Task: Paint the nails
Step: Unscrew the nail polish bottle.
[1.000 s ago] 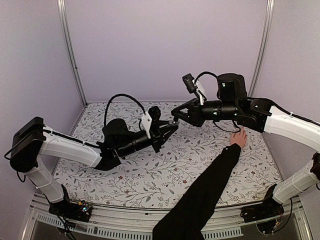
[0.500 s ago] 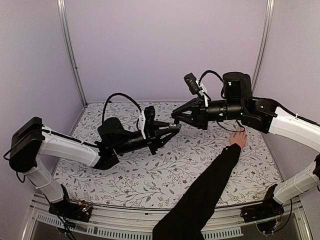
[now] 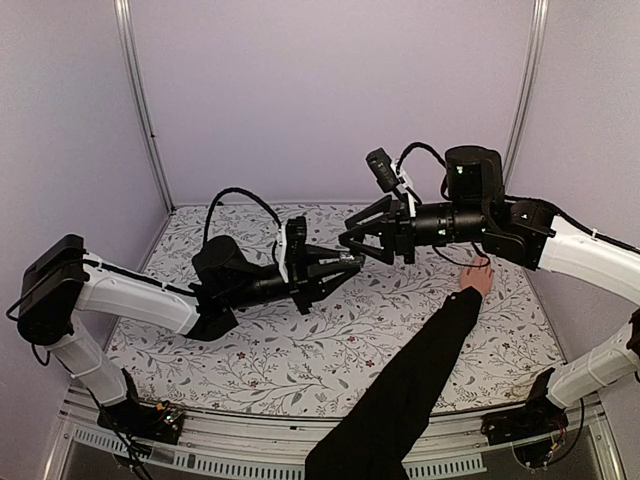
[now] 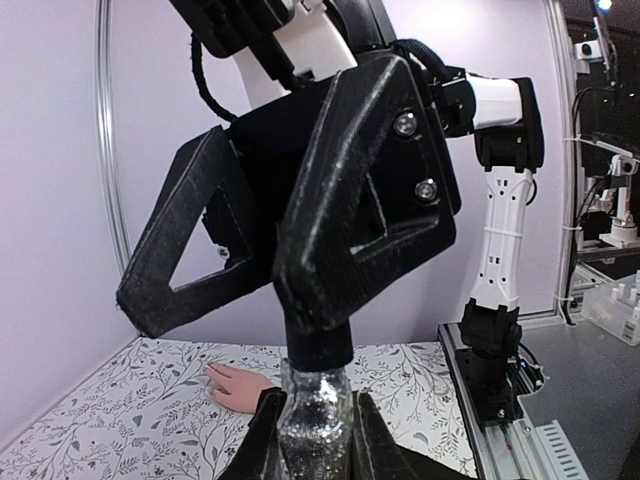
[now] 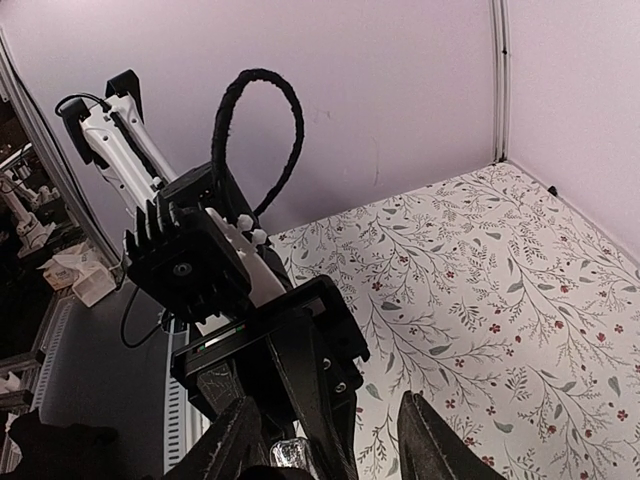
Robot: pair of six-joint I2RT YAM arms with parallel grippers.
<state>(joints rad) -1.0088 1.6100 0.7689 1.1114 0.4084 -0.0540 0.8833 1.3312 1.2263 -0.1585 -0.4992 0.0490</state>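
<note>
I need to move my right gripper, as the bottle's black cap sits under one of its fingers, until both fingers can close around the cap's sides (image 4: pixel 318 352).
My left gripper (image 4: pixel 313 418) is shut on a small glittery bottle (image 4: pixel 318 430) with a black cap (image 4: pixel 320 352) on top. In the top view the left gripper (image 3: pixel 347 262) meets my right gripper (image 3: pixel 350 238) in mid-air above the table. The right gripper (image 5: pixel 330 452) is open. One of its fingers (image 4: pixel 365 200) stands right over the cap and the other (image 4: pixel 190 250) is spread off to the side. A bare hand (image 3: pixel 477 276) with a black sleeve (image 3: pixel 400 390) lies flat on the table at the right. The hand (image 4: pixel 240 386) lies beyond the bottle, and its nails are too small to make out.
A floral cloth (image 3: pixel 300 350) covers the table, with pale walls and metal corner posts (image 3: pixel 140 110) around it. The sleeved arm crosses the near right of the table, under my right arm (image 3: pixel 560 245).
My right gripper was shut at the bottle's cap and has now spread its fingers. The left gripper has risen slightly with the bottle. The hand has stayed still.
</note>
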